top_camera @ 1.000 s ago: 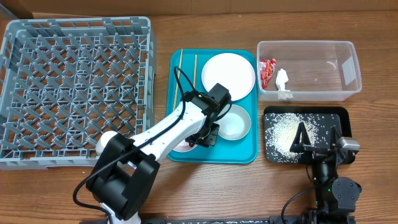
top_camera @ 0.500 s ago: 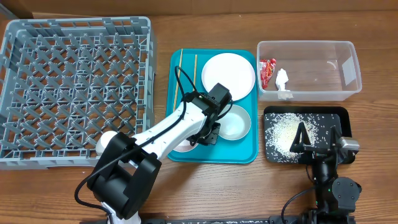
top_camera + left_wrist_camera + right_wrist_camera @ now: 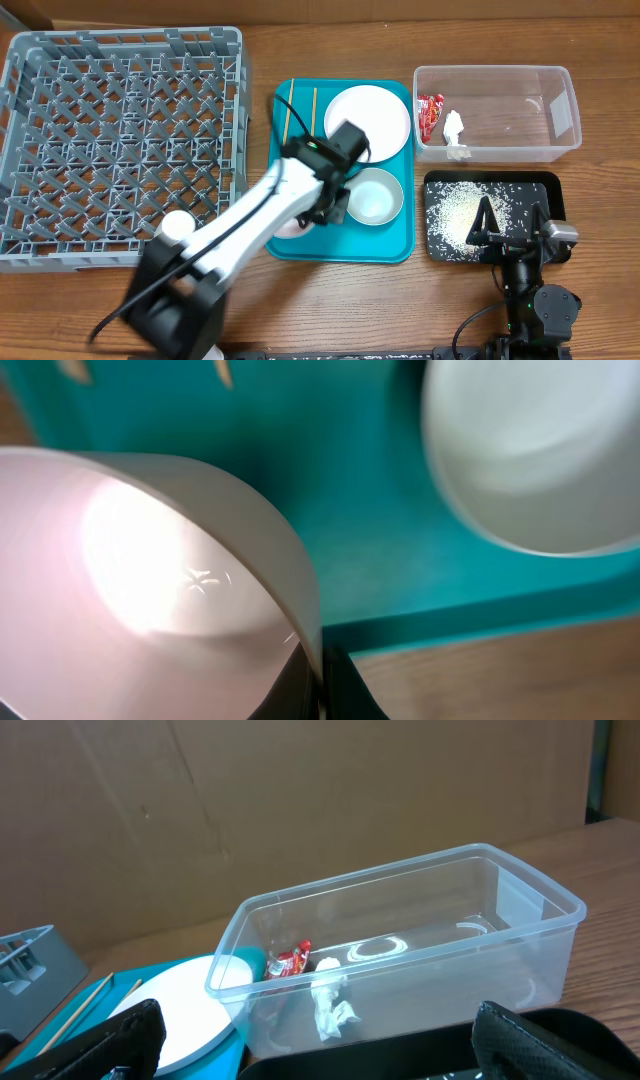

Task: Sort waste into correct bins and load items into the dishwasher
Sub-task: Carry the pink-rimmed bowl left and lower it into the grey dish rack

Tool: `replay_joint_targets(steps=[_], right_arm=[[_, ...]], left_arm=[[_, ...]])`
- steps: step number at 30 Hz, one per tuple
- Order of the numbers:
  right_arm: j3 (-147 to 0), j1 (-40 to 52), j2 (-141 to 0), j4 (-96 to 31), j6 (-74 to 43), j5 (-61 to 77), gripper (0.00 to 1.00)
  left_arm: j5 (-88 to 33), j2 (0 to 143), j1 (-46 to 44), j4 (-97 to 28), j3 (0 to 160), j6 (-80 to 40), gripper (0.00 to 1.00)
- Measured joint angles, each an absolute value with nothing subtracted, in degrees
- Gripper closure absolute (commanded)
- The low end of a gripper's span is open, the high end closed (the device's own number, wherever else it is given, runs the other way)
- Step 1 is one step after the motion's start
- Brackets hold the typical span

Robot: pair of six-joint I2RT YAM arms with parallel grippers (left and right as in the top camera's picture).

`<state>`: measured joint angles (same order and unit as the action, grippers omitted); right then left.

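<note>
My left gripper should release the pale bowl in the grey dish rack's half (image 3: 83, 164) away from the teal tray.
My left gripper (image 3: 318, 208) is shut on the rim of a small pale bowl (image 3: 289, 226) at the front left of the teal tray (image 3: 395, 245). In the left wrist view the bowl (image 3: 150, 560) fills the left side, its rim pinched between my fingers (image 3: 320, 685). The second bowl (image 3: 372, 197) and the white plate (image 3: 367, 120) lie on the tray, with two chopsticks (image 3: 289, 105) at its back left. The grey dish rack (image 3: 120, 145) stands at the left. My right gripper (image 3: 510, 232) is open over the black tray (image 3: 545, 185) of rice (image 3: 455, 210). A white cup is in view at the rack's front right.
The clear tub (image 3: 520, 145) at the back right holds the red wrapper (image 3: 430, 112) and the white tissue (image 3: 455, 130); the right wrist view shows the tub (image 3: 450, 920), wrapper (image 3: 290, 960), tissue (image 3: 330, 1005) and plate (image 3: 170, 1005).
My left arm has swung, blurred, up and a little left with the pale bowl in its grip. The right arm has not moved.
</note>
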<state>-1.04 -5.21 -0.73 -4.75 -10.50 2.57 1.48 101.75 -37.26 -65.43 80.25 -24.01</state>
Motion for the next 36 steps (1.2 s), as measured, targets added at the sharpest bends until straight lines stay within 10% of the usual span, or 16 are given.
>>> replay_joint_targets(steps=[6,21,36], right_arm=[[-1.0,-5.2,-0.7,-4.8,-10.5,2.6,0.0],[-1.0,-5.2,-0.7,-4.8,-10.5,2.6,0.0],[-1.0,-5.2,-0.7,-4.8,-10.5,2.6,0.0]], left_arm=[[-2.6,84.0,-26.4,-66.4,86.9,-23.4,0.96],[-51.3,75.7,41.8,-66.0,80.3,-7.4,0.96],[-73.6,89.9,59.3,-51.1,72.6,4.1,0.96]])
